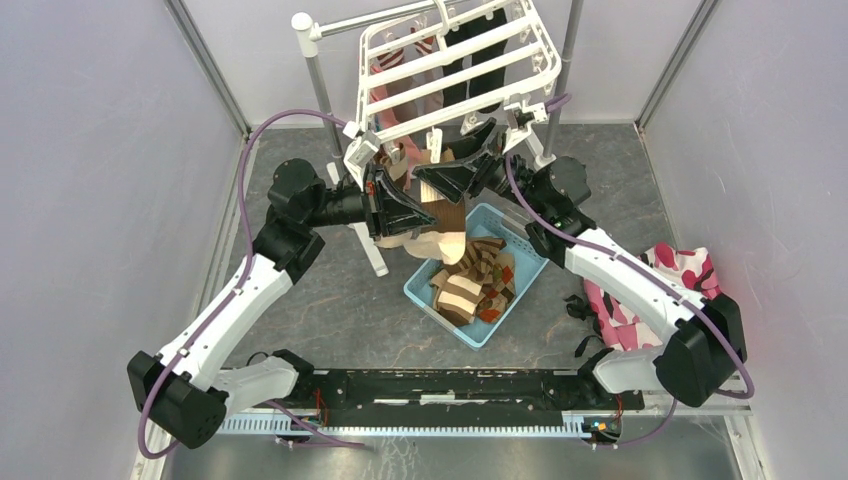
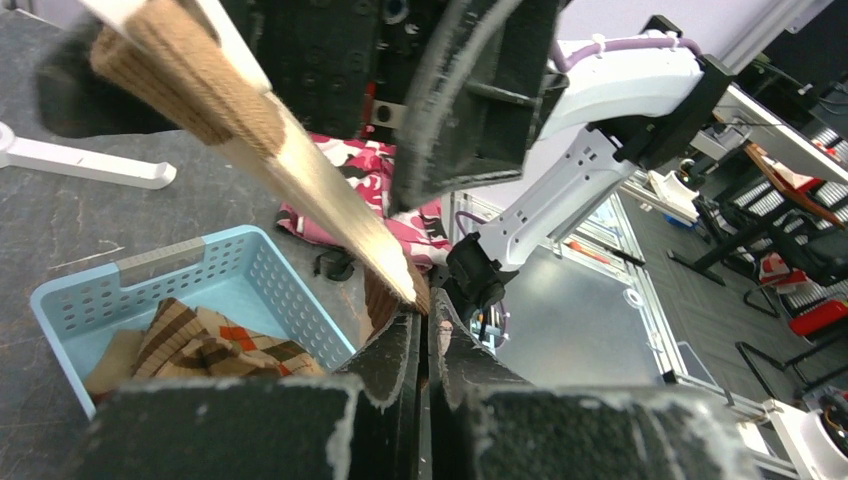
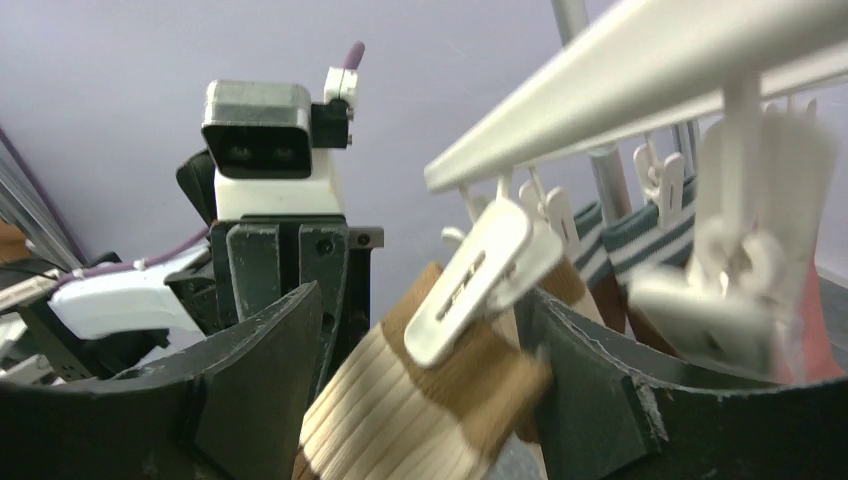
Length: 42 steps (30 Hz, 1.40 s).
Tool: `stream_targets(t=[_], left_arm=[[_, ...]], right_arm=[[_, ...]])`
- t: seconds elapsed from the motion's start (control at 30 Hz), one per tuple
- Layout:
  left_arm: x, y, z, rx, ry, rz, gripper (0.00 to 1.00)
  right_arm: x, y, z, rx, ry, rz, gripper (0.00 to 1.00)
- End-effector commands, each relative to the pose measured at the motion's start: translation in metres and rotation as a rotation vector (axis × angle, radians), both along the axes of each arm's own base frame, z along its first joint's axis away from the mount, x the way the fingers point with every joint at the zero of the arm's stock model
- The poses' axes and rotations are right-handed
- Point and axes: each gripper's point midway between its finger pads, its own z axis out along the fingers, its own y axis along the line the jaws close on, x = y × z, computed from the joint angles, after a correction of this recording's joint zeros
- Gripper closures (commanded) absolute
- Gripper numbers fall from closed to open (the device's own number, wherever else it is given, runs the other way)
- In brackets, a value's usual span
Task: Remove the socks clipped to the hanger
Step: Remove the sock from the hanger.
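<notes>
Next, my left gripper sets the cream sock, still hanging from the hanger's clip, down on top of the heaped socks in the light blue basket [image 1: 468,290] and leaves it there.
The white hanger [image 1: 455,60] hangs from the stand at the back, its bar [image 3: 640,80] carrying dangling clips. A cream sock with a brown cuff [image 1: 445,240] hangs from one clip [image 3: 490,280]. My right gripper [image 3: 425,370] is open, its jaws standing on either side of that clip and the cuff [image 3: 480,400]. My left gripper [image 2: 428,318] is shut on the lower end of the same sock [image 2: 300,170], which runs taut up and to the left. In the top view both grippers [image 1: 405,215] [image 1: 450,180] meet under the hanger's front edge. More socks [image 1: 400,95] remain clipped behind.
A light blue basket [image 1: 425,295] [image 2: 130,270] holding several argyle and striped socks sits on the floor below the grippers. A pink camouflage cloth heap [image 1: 690,270] lies at the right. The grey stand pole [image 1: 320,85] and its white foot [image 2: 90,165] are at the left.
</notes>
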Motion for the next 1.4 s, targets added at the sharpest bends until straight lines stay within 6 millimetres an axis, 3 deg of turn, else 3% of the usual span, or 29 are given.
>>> stream_targets(t=[0.0,0.27,0.47,0.67,0.97,1.27,1.37], left_arm=[[-0.031,0.002,0.03,-0.038,-0.058,-0.112,0.98],[-0.039,0.002,0.036,-0.043,-0.074,-0.133,0.98],[-0.038,0.002,0.034,-0.043,-0.072,-0.123,0.98],[-0.036,0.002,0.036,-0.045,-0.073,-0.112,0.98],[-0.033,0.001,0.034,-0.043,-0.073,-0.099,0.98],[-0.026,0.0,0.026,-0.026,-0.081,-0.07,0.98],[-0.017,-0.001,0.018,-0.005,-0.092,-0.032,0.98]], right_arm=[[-0.003,-0.014,0.046,0.162,-0.064,0.005,0.23],[-0.016,-0.023,0.063,0.348,-0.049,0.147,0.28],[-0.027,-0.046,0.071,0.464,-0.043,0.215,0.35],[-0.034,-0.053,0.073,0.508,-0.035,0.263,0.37],[-0.028,-0.051,0.072,0.504,-0.023,0.258,0.43],[-0.023,-0.049,0.07,0.512,0.013,0.263,0.63],[-0.021,-0.048,0.072,0.504,0.016,0.252,0.75]])
